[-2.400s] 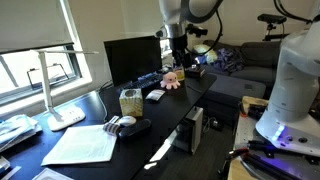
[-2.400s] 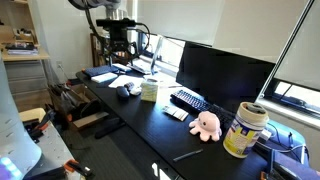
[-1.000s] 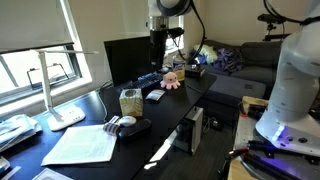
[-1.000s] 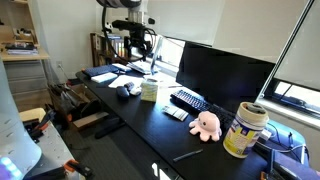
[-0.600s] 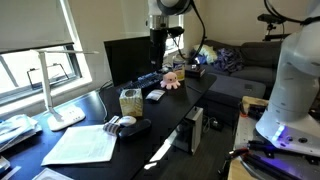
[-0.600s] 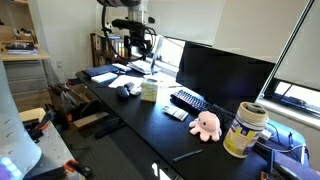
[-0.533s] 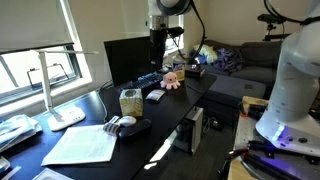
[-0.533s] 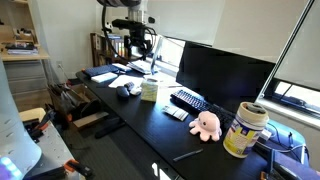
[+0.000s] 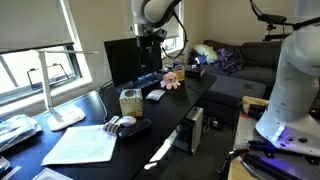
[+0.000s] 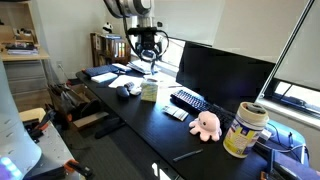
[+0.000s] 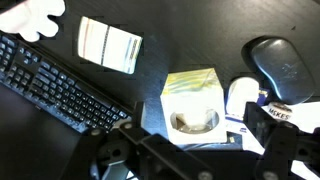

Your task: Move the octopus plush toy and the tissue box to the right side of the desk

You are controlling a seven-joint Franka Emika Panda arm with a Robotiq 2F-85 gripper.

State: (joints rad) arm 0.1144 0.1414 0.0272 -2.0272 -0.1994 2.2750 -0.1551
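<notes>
The robot's gripper will next move down to the tissue box's top edge (image 9: pixel 128 91) (image 11: pixel 168 114) facing the keyboard and close there, next to the round opening.
The pale yellow tissue box (image 9: pixel 130 101) stands mid-desk, also in the other exterior view (image 10: pixel 150 91). In the wrist view it (image 11: pixel 192 98) lies right below me, its round opening facing up. My gripper (image 11: pixel 195 150) (image 9: pixel 149 40) (image 10: pixel 150 52) is open and empty, a finger on each side, high above the box. The pink octopus plush toy (image 9: pixel 172 79) (image 10: pixel 205 123) sits on the glossy black desk (image 9: pixel 170 110) in front of the keyboard. A pale lobed shape at the wrist view's top left corner may be the toy.
A black keyboard (image 11: pixel 60 90) and a monitor (image 10: pixel 222 72) stand beside the box. A dark mouse (image 11: pixel 280 62) and a striped white card (image 11: pixel 110 45) lie near it. A yellow container (image 10: pixel 246 128) stands past the plush. Papers (image 9: pixel 85 145) and a lamp (image 9: pixel 55 90) sit at one end.
The arm has swung over the desk toward the monitor. The gripper now hangs over the tissue box. Nothing on the desk has moved.
</notes>
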